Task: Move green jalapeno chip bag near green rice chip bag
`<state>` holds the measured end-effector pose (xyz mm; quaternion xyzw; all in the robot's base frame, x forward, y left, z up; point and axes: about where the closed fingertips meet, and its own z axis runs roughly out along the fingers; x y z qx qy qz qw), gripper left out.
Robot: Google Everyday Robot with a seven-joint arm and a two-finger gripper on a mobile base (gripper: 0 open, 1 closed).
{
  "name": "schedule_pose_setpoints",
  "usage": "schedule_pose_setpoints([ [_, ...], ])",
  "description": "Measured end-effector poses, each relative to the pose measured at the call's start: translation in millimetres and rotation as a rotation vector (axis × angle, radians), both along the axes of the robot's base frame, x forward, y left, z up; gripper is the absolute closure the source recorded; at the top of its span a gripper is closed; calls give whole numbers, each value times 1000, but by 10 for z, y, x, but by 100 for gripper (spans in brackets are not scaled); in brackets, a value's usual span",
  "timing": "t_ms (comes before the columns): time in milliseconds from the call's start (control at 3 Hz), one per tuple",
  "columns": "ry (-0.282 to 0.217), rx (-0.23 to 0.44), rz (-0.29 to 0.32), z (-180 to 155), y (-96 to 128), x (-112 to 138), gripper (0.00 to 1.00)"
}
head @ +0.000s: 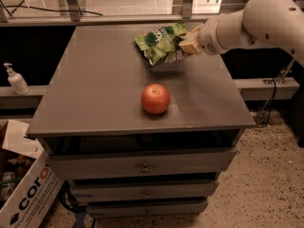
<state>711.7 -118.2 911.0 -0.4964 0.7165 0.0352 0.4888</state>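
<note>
I will release the green jalapeno chip bag on the grey table (pixel 175 50), against the green rice chip bag's near side.
One green chip bag is held over the back right of the grey table top (pixel 95 94). The green jalapeno chip bag (pixel 156 36) is in my gripper. It has a pale crinkled end. My gripper (pixel 189 44) reaches in from the right and is shut on the right edge of the bag, holding it slightly raised above the table.
A red apple (pixel 155 99) sits at the table's middle front. My white arm (pixel 256 20) spans the back right corner. A soap bottle (pixel 15 80) stands on a ledge at left and a cardboard box (pixel 23 194) on the floor.
</note>
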Motion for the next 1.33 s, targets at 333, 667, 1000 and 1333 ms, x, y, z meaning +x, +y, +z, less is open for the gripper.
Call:
schedule_pose_setpoints([
  [333, -58, -92, 26, -59, -155, 111, 100],
  [667, -109, -154, 36, -103, -285, 305, 100],
  [1000, -124, -207, 39, -227, -366, 497, 100],
  [1333, -105, -246, 39, -398, -399, 636, 82],
])
